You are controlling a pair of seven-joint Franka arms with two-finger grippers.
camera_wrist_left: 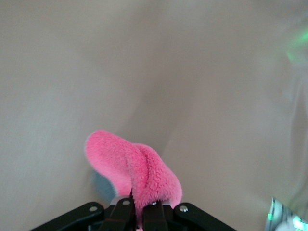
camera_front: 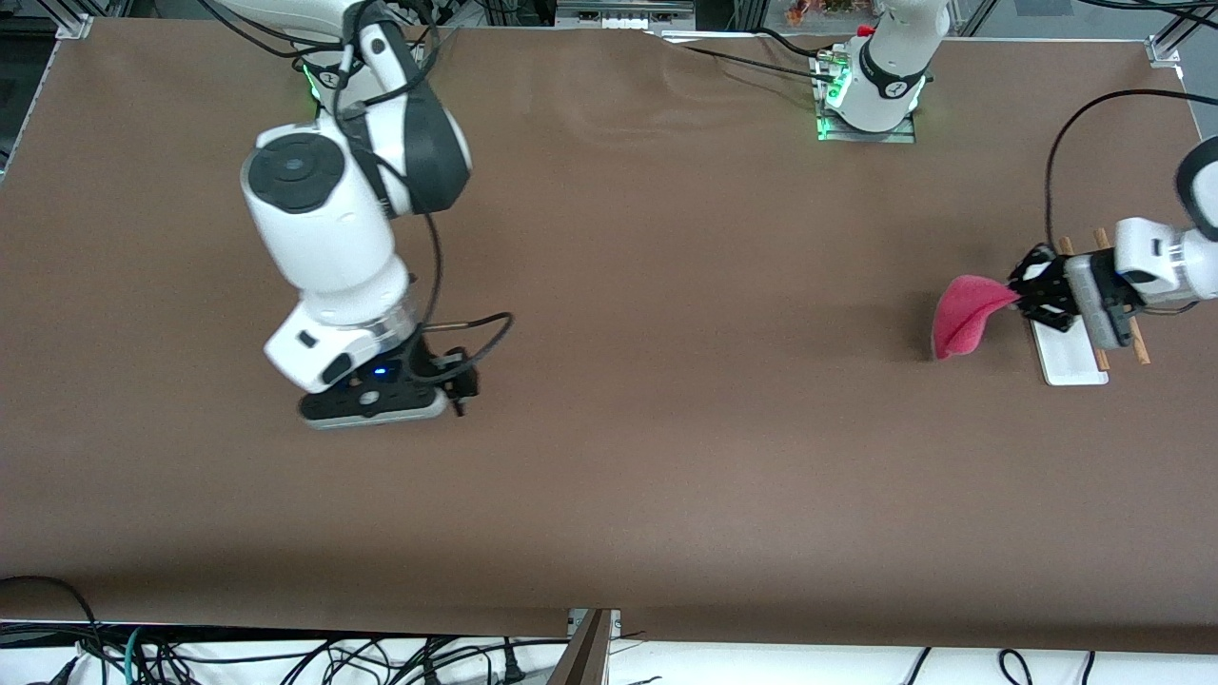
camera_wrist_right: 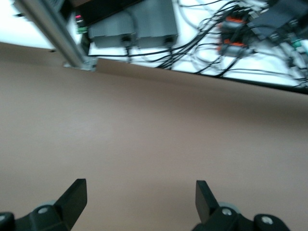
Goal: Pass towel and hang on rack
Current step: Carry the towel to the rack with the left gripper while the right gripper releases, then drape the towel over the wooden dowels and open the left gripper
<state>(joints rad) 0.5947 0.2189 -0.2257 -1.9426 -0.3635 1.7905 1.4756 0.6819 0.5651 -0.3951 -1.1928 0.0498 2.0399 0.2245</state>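
Observation:
Next, my left gripper lets go of the pink-red towel, draped over the middle of the rack's brown rods (camera_front: 1103,299).
The pink-red towel (camera_front: 966,314) hangs folded from my left gripper (camera_front: 1018,297), which is shut on one edge of it. The left wrist view shows the fluffy towel (camera_wrist_left: 139,168) pinched between the left gripper's (camera_wrist_left: 139,208) two fingers, with a bit of its gray face showing underneath. The left gripper is over the rack (camera_front: 1073,360), whose white base and two brown rods (camera_front: 1138,348) are partly hidden under the hand. The towel dangles beside the rack, toward the right arm's end. My right gripper (camera_front: 463,384) is open and empty over bare table, and the right wrist view shows the same (camera_wrist_right: 142,192).
The brown table cover (camera_front: 666,428) stretches between the two arms. Cables and boxes lie past the table's edge (camera_wrist_right: 192,72) in the right wrist view. The left arm's base (camera_front: 871,90) stands at the table's back edge.

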